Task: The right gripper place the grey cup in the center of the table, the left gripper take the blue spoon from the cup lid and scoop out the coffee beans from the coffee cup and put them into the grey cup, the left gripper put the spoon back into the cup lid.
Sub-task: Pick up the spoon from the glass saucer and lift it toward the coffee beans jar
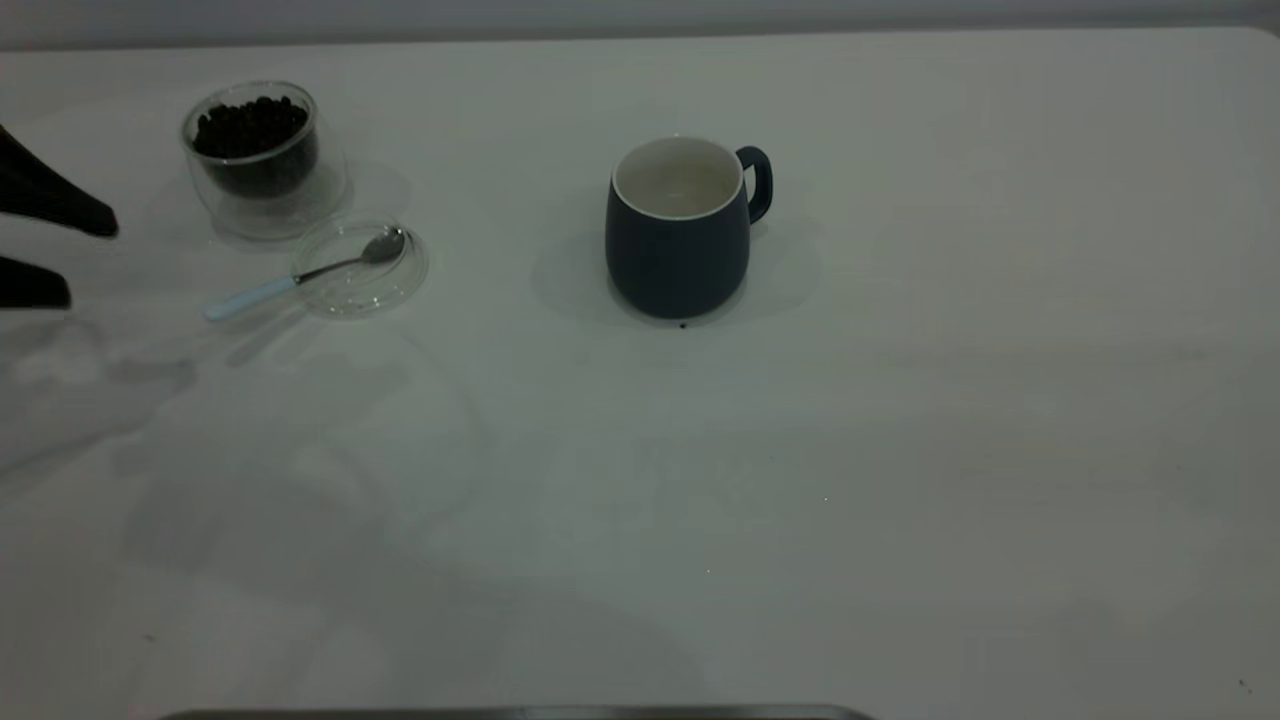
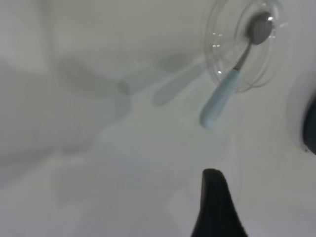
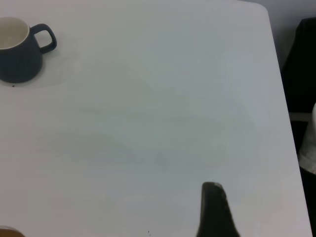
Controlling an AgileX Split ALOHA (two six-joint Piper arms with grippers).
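The blue spoon is next for my left gripper, which should go to it and close on the middle of its handle (image 1: 248, 299) (image 2: 220, 99), just outside the cup lid.
The grey cup (image 1: 678, 250) stands upright near the middle of the table (image 1: 900, 450), handle to the right; it looks empty (image 3: 17, 59). At the back left stands the coffee cup (image 1: 262, 190), holding the coffee beans (image 1: 250, 125). In front of it lies the cup lid (image 1: 385, 290) with the blue spoon (image 1: 300, 275) resting across it, bowl in the lid and handle sticking out over the rim toward the left. My left gripper (image 1: 90, 262) hovers open at the far left edge, a short way from the spoon (image 2: 222, 94) and lid (image 2: 217, 44). One finger (image 3: 215, 210) of my open right gripper shows over bare table, far from the cup.
The table's right edge (image 3: 284, 98) has dark objects (image 3: 301, 64) beyond it. A thin metal strip (image 1: 500, 713) runs along the near edge in the exterior view. Wide bare tabletop lies in front of and to the right of the grey cup.
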